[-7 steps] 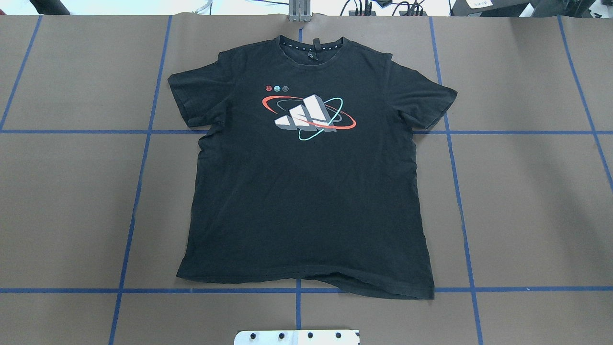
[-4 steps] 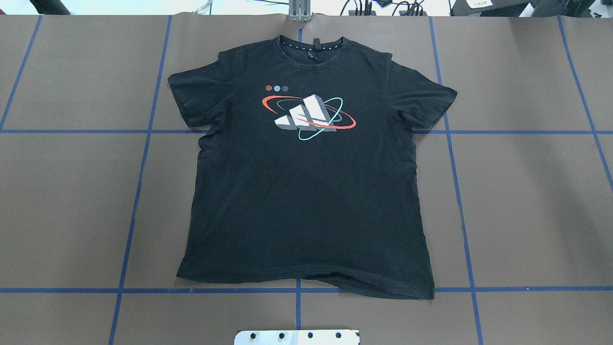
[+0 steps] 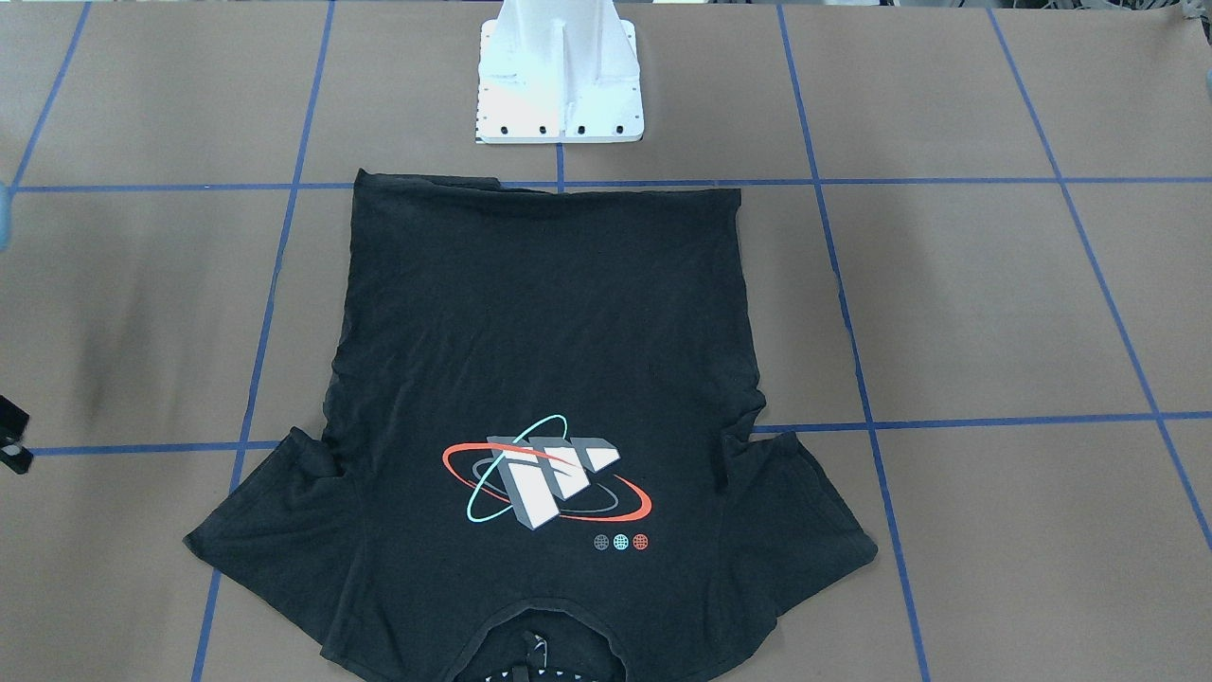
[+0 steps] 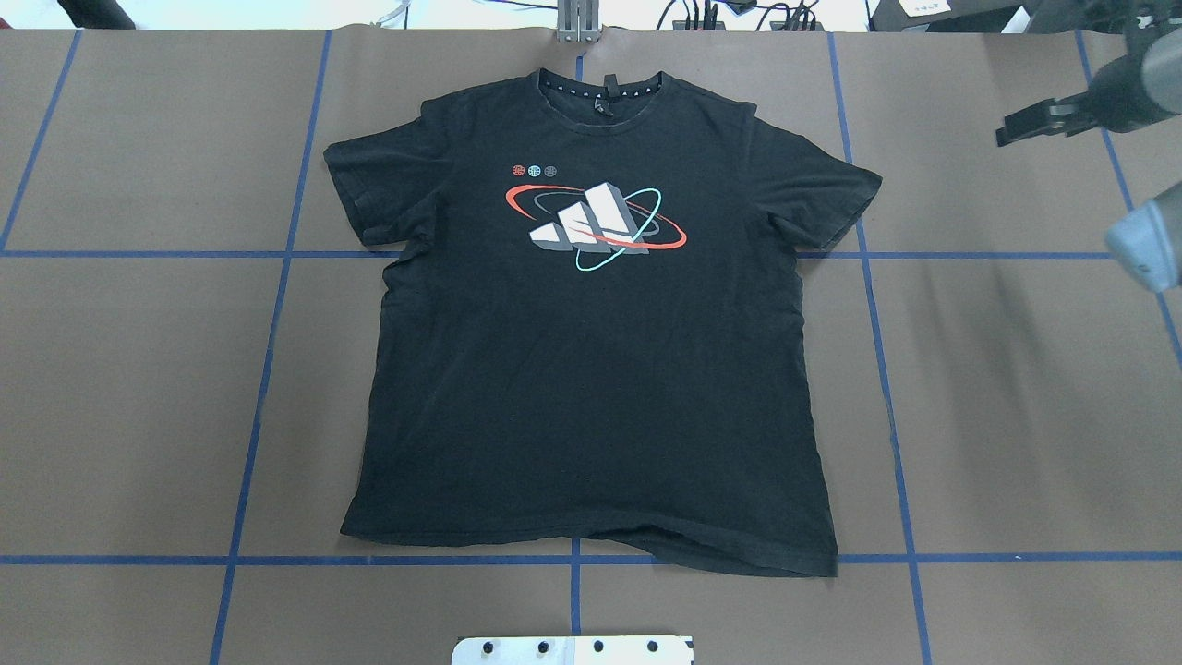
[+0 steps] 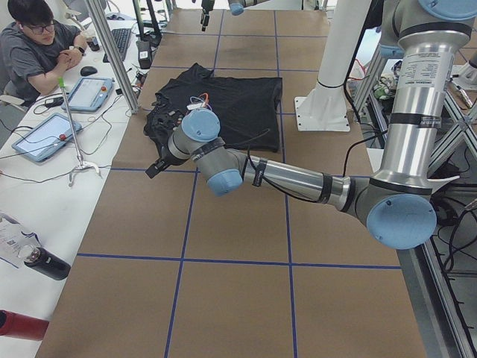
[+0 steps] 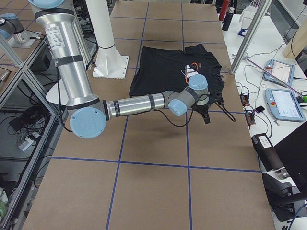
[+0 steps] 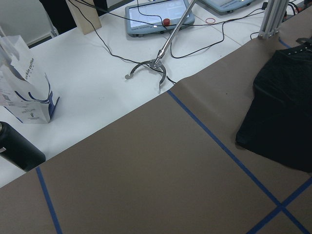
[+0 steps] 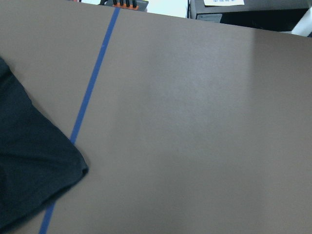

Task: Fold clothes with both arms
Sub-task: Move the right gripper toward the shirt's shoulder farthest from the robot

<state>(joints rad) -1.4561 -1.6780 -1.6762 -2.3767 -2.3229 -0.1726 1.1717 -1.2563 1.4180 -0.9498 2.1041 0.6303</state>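
I need to close my right gripper on the sleeve's outer corner (image 3: 193,540) (image 8: 84,169), nearer the collar, on that gripper's side of the black T-shirt.
The black T-shirt (image 4: 591,369) lies flat on the brown table, print up, collar at the far side; it also shows in the front-facing view (image 3: 549,332). My right gripper (image 4: 1020,127) hovers beyond the shirt's right sleeve, near the far right of the table, holding nothing. At the front-facing view's left edge its two black tips (image 3: 11,436) stand apart. My left gripper (image 5: 156,168) hangs over bare table beside the left sleeve; I cannot tell whether it is open or shut. Both wrist views show part of the shirt (image 8: 29,165) and no fingers.
The white base pedestal (image 3: 559,76) stands just behind the shirt's hem. Blue tape lines grid the table. Past the far edge is a white desk with tablets (image 7: 158,12), a paper bag (image 7: 27,83) and a black bottle (image 7: 17,151). A person (image 5: 37,45) sits there.
My right arm and gripper have come into the overhead view at the upper right, where nothing showed before. The shirt has not moved.
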